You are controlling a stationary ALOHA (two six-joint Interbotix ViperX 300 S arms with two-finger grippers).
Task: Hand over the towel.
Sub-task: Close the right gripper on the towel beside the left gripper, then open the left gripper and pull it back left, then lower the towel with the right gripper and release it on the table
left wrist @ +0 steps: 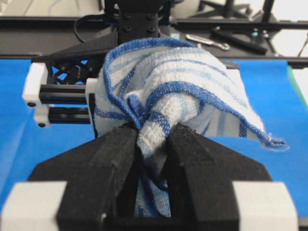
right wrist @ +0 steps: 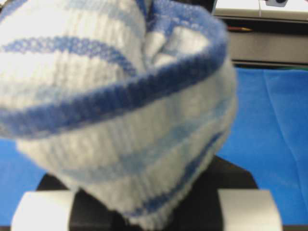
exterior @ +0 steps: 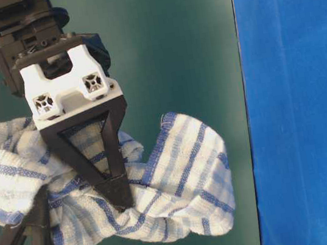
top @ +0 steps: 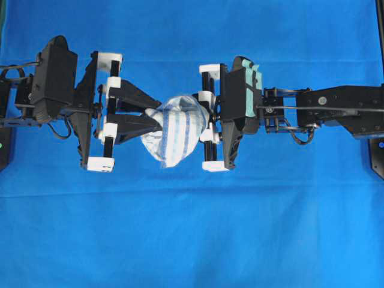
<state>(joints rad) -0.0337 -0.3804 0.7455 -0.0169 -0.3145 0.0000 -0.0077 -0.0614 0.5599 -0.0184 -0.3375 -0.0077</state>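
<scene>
My right gripper is going to let go of the towel on the blue cloth (top: 181,146) between both arms, just below where it hangs.
The towel (top: 177,129), white with blue stripes, hangs bunched in the air between my two grippers, above the blue cloth. My left gripper (top: 159,115) is shut on its left end; in the left wrist view the jaws (left wrist: 154,139) pinch a twisted fold of the towel (left wrist: 168,86). My right gripper (top: 201,116) faces it from the right. Its finger bases stand close together with the towel bunched between them. In the right wrist view the towel (right wrist: 120,120) drapes over that gripper and hides its fingertips. In the table-level view a black finger (exterior: 113,179) presses into the towel (exterior: 183,175).
A large plain blue cloth (top: 192,240) covers the table under both arms. The two arms meet head-on at the middle of the table. A dark frame with tools (left wrist: 226,41) stands behind the table in the left wrist view.
</scene>
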